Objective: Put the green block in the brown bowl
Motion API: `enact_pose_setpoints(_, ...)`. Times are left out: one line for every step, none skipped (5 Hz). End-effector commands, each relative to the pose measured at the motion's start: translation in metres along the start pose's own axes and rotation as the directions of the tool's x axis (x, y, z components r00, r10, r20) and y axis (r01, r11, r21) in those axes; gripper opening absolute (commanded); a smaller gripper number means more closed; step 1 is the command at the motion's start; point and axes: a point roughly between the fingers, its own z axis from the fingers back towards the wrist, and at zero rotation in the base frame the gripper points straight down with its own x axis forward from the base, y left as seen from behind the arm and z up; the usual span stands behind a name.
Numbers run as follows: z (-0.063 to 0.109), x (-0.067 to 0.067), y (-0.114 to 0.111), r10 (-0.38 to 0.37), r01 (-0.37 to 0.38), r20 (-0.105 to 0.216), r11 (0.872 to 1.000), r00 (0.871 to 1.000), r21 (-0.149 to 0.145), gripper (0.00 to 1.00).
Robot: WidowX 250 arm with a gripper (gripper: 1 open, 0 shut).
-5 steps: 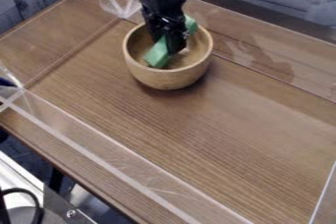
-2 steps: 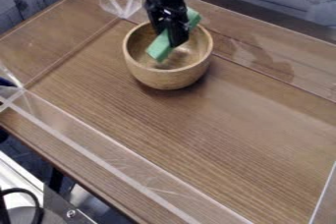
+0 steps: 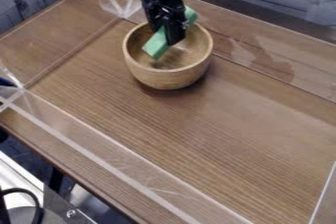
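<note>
My gripper has the green block. It will let go of it in the brown bowl's hollow, leaning (image 3: 172, 40) toward the bowl's far rim.
The brown bowl (image 3: 141, 69) stands on the far middle of the wooden table. My black gripper (image 3: 165, 34) points straight down over the bowl's far side. Its fingers are closed on the green block (image 3: 157, 46). The block hangs tilted, its lower end inside the bowl's hollow and its upper end (image 3: 190, 17) sticking out to the right of the fingers. I cannot tell whether the lower end touches the bowl's floor.
The wooden table (image 3: 197, 130) is bordered by low clear plastic walls, one along the front left (image 3: 79, 135) and one at the back (image 3: 118, 2). Dark gear shows below the front left edge (image 3: 27, 203).
</note>
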Motion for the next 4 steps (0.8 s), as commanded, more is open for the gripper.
enact_pose_setpoints(0.011,0.011,0.006,-0.033,0.031,0.067,0.999,0.997,0.034,0.0)
enact_pose_setpoints(0.005,0.011,0.009,-0.049,0.046,0.091,0.998,0.995,0.032,0.0)
enact_pose_setpoints(-0.001,0.012,0.012,-0.063,0.06,0.112,0.998,0.992,0.029,0.0)
enact_pose_setpoints(-0.002,0.011,0.011,-0.051,0.049,0.107,0.999,0.993,0.021,0.0)
